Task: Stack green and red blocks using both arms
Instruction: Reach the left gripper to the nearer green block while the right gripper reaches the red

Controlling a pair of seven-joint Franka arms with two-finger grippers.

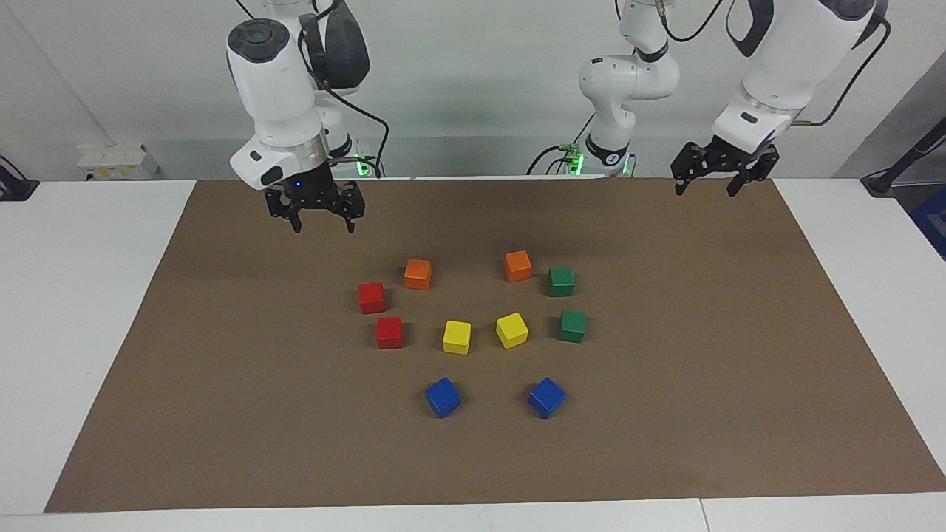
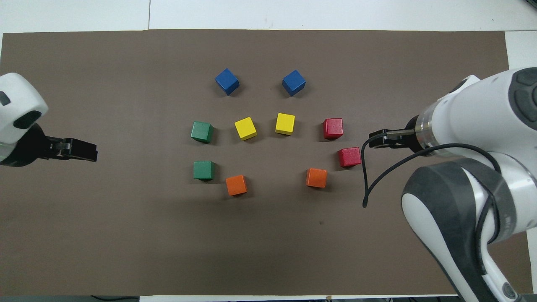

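Next, I close my right gripper on the red block nearer the orange cubes (image 2: 350,157), leaving the farther red block on the mat.
Two red blocks (image 1: 372,297) (image 1: 389,332) lie close together on the brown mat toward the right arm's end of the cluster; in the overhead view they are the red blocks (image 2: 349,157) (image 2: 333,128). Two green blocks (image 1: 562,281) (image 1: 572,326) lie toward the left arm's end, seen from above as the green blocks (image 2: 204,170) (image 2: 202,131). All four rest singly on the mat. My right gripper (image 1: 323,227) (image 2: 379,138) hangs open and empty above the mat, near the red blocks. My left gripper (image 1: 706,191) (image 2: 79,150) hangs open and empty over the mat's left part in the overhead view, well in from the edge at the robots' end.
Two orange cubes (image 1: 417,273) (image 1: 518,265) lie nearest the robots, two yellow cubes (image 1: 457,337) (image 1: 511,329) in the middle, two blue cubes (image 1: 443,397) (image 1: 546,397) farthest out. The brown mat (image 1: 222,414) covers most of the white table (image 1: 66,295).
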